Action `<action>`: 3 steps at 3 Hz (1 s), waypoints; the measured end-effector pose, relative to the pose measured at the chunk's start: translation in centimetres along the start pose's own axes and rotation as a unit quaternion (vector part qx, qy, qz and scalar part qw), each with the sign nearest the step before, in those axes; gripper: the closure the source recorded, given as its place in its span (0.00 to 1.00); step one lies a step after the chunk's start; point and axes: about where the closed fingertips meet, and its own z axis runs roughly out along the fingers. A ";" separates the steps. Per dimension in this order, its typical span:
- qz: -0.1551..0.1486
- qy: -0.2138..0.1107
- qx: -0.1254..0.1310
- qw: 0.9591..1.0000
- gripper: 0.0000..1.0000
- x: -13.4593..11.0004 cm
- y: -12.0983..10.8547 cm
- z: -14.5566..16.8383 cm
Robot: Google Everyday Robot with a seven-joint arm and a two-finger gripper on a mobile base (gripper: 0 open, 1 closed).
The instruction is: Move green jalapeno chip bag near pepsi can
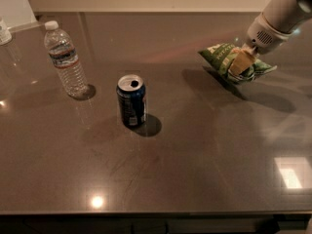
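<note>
I should release the green jalapeno chip bag, held just above the dark table, on the table [178, 93], close against the pepsi can's gripper-facing side.
The green jalapeno chip bag [225, 60] is crinkly green with white lettering, held just above the dark table at the right, its shadow beneath it. My gripper [242, 62] comes in from the upper right and is shut on the bag. The pepsi can [131, 100], dark blue with a silver open top, stands upright near the table's middle, well left of the bag.
A clear plastic water bottle [66, 60] with a white cap stands upright at the left, behind the can. A pale object [4, 31] sits at the far left edge. The table's front edge [156, 212] runs along the bottom.
</note>
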 end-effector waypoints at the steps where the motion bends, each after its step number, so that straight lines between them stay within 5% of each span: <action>1: -0.027 -0.011 -0.042 0.999 1.00 -1.0 4.1 -1.3; 3: -0.060 -0.031 -0.115 0.991 1.00 -2.8 10.9 -0.7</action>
